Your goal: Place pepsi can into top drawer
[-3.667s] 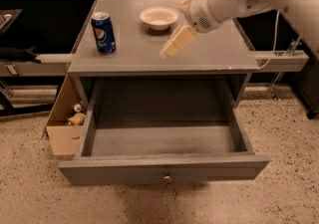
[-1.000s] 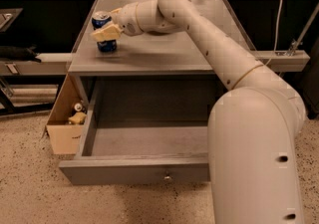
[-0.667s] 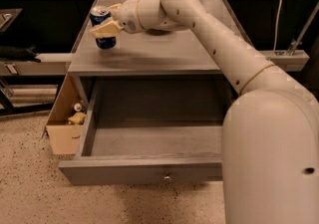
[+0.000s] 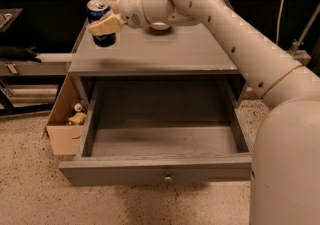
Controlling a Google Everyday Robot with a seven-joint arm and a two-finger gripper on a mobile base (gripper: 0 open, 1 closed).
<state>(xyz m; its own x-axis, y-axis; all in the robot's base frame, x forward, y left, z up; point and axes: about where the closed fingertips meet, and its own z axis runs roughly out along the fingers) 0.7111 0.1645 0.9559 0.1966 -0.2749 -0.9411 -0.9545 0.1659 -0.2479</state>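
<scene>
The robot's gripper needs to release the pepsi can on the top drawer's bottom, near the drawer's side (image 4: 125,142) by the cardboard box. The can is now lifted above the cabinet top.
The pepsi can (image 4: 98,15) is a blue can with a silver top, lifted a little above the far left corner of the grey cabinet top (image 4: 165,51). My gripper (image 4: 106,16) is shut on it, with a cream finger (image 4: 107,24) across its front and another behind it. The top drawer (image 4: 162,141) is pulled fully open below, grey and shallow, with a small round knob (image 4: 168,179) on its front panel. Nothing lies inside it. My white arm reaches in from the right across the cabinet top.
A cream bowl (image 4: 160,26) sits on the cabinet top, mostly hidden behind my wrist. A cardboard box (image 4: 65,124) with small items stands on the floor at the cabinet's left side. Dark shelving runs along the back.
My gripper has closed on the can and raised it off the cabinet top, carrying it slightly up and left. The arm has come closer to the camera.
</scene>
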